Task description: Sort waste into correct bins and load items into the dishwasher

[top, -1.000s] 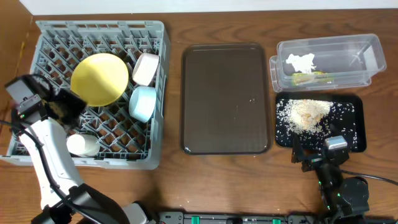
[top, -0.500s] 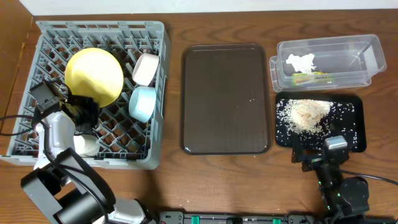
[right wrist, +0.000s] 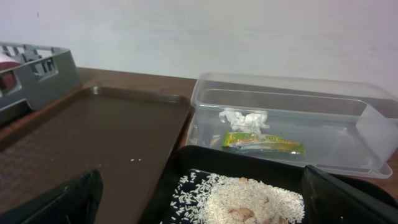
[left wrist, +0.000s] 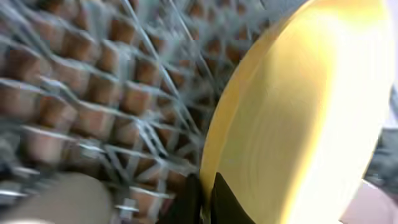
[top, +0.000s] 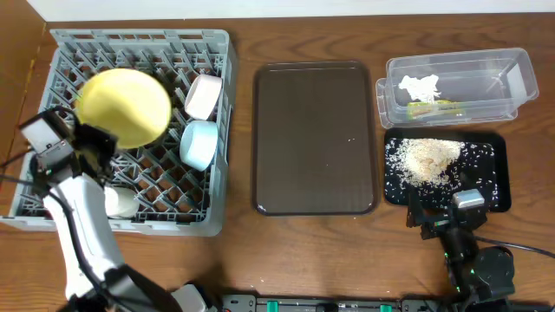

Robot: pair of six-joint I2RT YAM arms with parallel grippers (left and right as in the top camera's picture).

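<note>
Next, my left gripper lets go of the pale yellow plate among the rack's wires point(top: 148, 112), close beside the white and light blue bowls.
My left gripper point(top: 94, 144) is shut on the rim of the round pale yellow plate point(top: 121, 106), held tilted over the grey dish rack point(top: 139, 42). The left wrist view shows the fingers point(left wrist: 205, 199) pinching the plate point(left wrist: 298, 124) edge above the rack's pegs point(left wrist: 93, 81). A white bowl point(top: 204, 95) and a light blue bowl point(top: 199, 144) stand on edge in the rack. The clear tub point(top: 512, 65) holds the white paper scrap point(top: 420, 86) and the green-and-orange wrapper point(top: 429, 107). The black tray point(top: 499, 186) holds rice crumbs point(top: 429, 159). My right gripper point(top: 442, 217) is open and empty, in front of the black tray. The orange-yellow sticks are out of view.
A dark brown serving tray point(top: 314, 139) lies between the rack and the bins. A white round item point(top: 117, 201) sits at the rack's front left. In the right wrist view the tub point(right wrist: 292, 93), rice point(right wrist: 249, 199) and brown tray point(right wrist: 93, 137) lie ahead of the fingers point(right wrist: 202, 205).
The left gripper and the yellow plate have shifted left and toward the back of the rack. The right arm has not moved.
</note>
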